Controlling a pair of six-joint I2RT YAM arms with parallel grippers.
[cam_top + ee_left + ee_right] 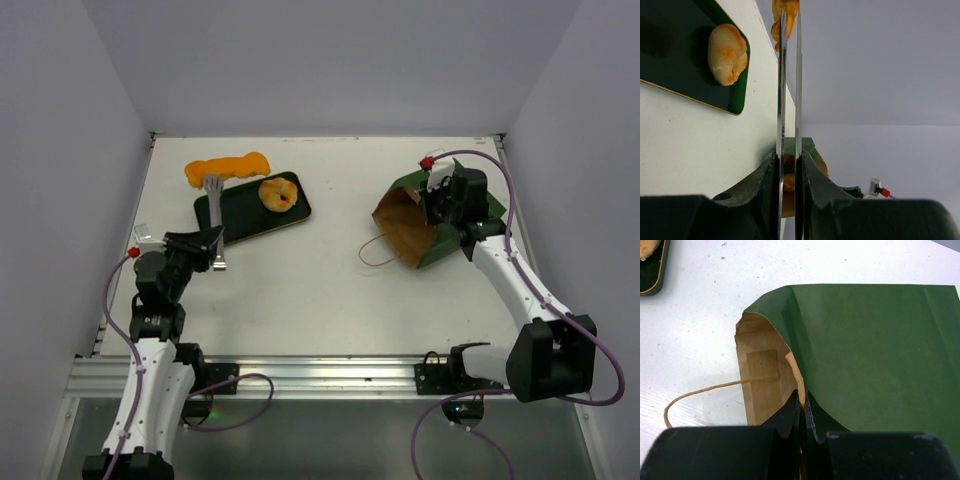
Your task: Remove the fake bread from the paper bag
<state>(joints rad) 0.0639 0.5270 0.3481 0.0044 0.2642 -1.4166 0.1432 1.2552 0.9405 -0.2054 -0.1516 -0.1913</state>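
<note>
Next, my left gripper lets go of the long orange loaf on the dark green tray (pixel 225 202) next to the golden round roll.
My left gripper (pixel 208 240) (pixel 789 157) is shut on a pair of metal tongs (pixel 213 215) (pixel 790 75). The tong tips reach the long orange loaf (pixel 228 167) (pixel 785 15) at the tray's far left edge. A golden round roll (pixel 279 194) (pixel 727 54) lies on the dark green tray (pixel 245 215) (pixel 670 75). The paper bag (pixel 415 225) (pixel 875 350) lies on its side at the right, its brown mouth facing left. My right gripper (pixel 440 205) (pixel 804 400) is shut on the bag's upper mouth edge. Something golden (pixel 785 182) shows in the bag's mouth.
A twine handle (pixel 375 250) (pixel 700 390) loops out of the bag onto the white table. Grey walls stand close on the left, right and far sides. The tray's corner (pixel 652 270) shows at the top left of the right wrist view.
</note>
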